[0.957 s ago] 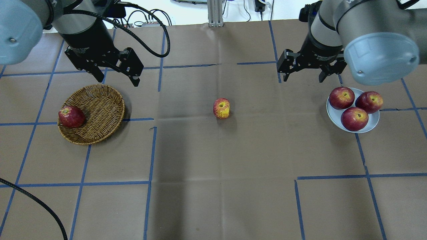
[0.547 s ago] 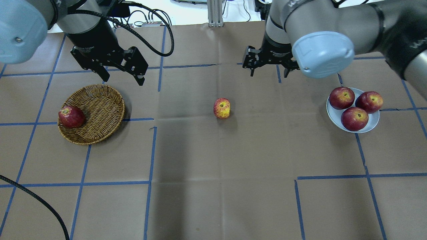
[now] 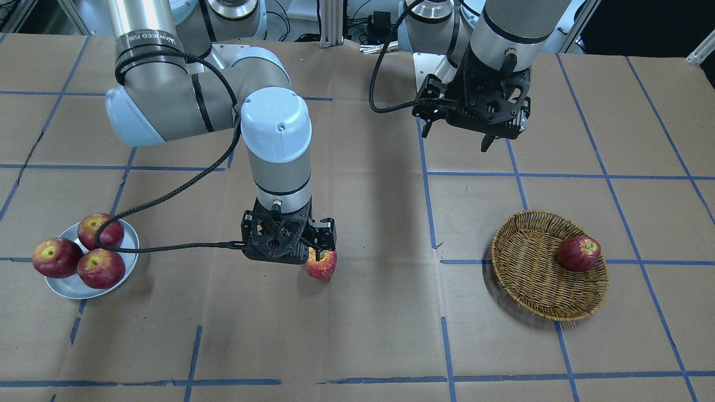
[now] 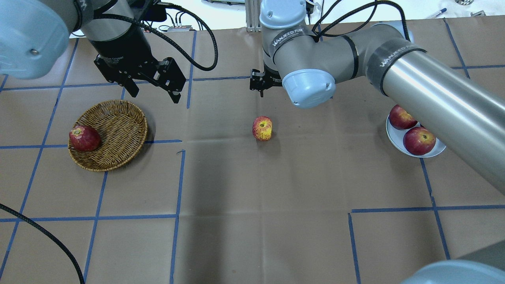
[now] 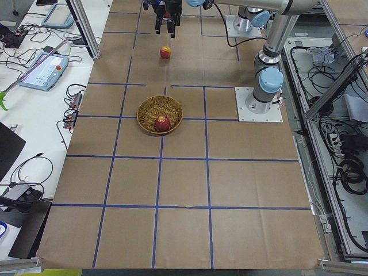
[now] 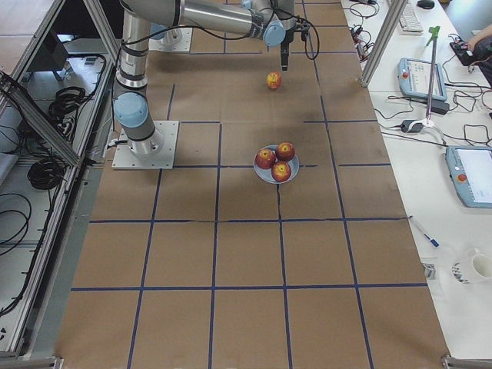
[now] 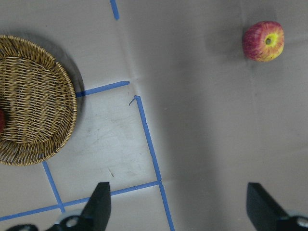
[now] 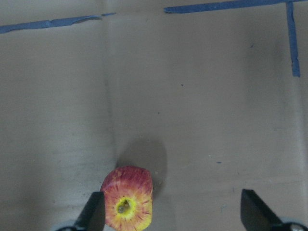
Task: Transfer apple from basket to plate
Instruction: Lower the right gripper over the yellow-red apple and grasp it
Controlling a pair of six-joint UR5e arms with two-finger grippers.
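Observation:
I will close my right gripper on the sides (image 3: 322,265) (image 8: 128,198) of the pale streaky apple in the middle of the table, with the yellow stem patch between its fingers.
The pale streaky apple (image 4: 262,128) with the yellow stem patch stands on the table's middle, outside the wicker basket (image 4: 118,130). My right gripper (image 8: 174,217) is open and hovers above the apple (image 8: 127,198), which sits close to one finger (image 8: 94,211). In the front view one fingertip (image 3: 319,255) overlaps the apple (image 3: 323,267). My left gripper (image 4: 154,96) is open and empty, above the table just behind the basket's right rim. The pale blue plate (image 4: 391,138) lies at the right.
A dark red apple (image 4: 84,138) lies at the basket's left side. Dark red apples (image 4: 419,141) fill the plate; the right forearm partly covers them in the overhead view. Blue tape lines cross the brown table cover.
My right arm has swung left from above the plate to the middle, over the pale apple. My left gripper has drifted slightly right. Both stayed open; no apple moved.

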